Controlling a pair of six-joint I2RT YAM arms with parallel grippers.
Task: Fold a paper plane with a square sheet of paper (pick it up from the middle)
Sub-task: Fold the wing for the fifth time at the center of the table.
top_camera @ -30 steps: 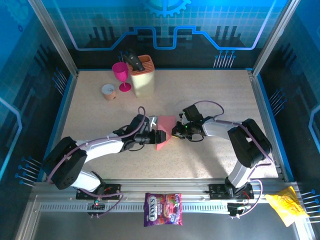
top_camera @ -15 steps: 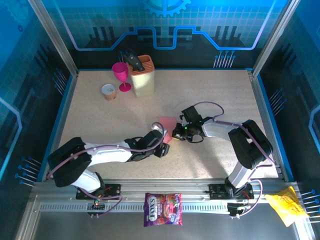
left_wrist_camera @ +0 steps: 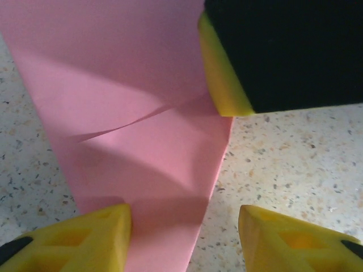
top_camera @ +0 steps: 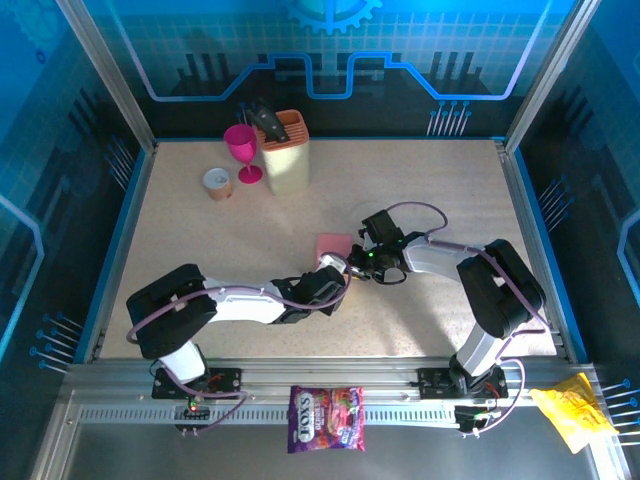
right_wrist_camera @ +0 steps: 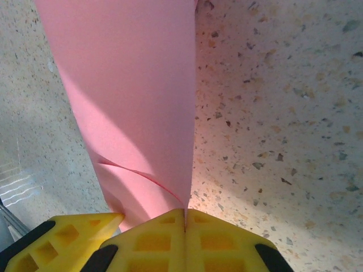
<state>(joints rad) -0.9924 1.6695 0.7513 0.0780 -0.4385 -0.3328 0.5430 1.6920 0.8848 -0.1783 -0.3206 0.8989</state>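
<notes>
My right gripper alone is holding the folded edge of the paper, so my left gripper should pinch the paper's near end [left_wrist_camera: 193, 238] along that edge before my right gripper lets go.
The pink-red square sheet of paper [top_camera: 333, 244] lies mid-table, folded into layers in a long shape that narrows toward its near end [left_wrist_camera: 142, 141]. No finished paper plane shape can be made out. My right gripper [right_wrist_camera: 185, 218] is shut on the paper's [right_wrist_camera: 136, 85] folded edge, and sits at the paper's right side [top_camera: 357, 263]. My left gripper [left_wrist_camera: 184, 226] is open at the paper's near end [top_camera: 334, 284]. It straddles the paper's right edge, with the left finger [left_wrist_camera: 85, 238] over the paper. The right gripper's finger [left_wrist_camera: 227, 73] rests on the paper ahead of it.
A beige knife block [top_camera: 285, 152], a magenta goblet [top_camera: 241, 148] and a small cup [top_camera: 218, 183] stand at the back left. A purple candy bag [top_camera: 326, 418] and a yellow wrapper [top_camera: 572, 415] lie on the front rail, off the table.
My left arm has swung from the paper's left side round to its near end, and its jaws have narrowed a little. The right gripper has kept its grip in place.
</notes>
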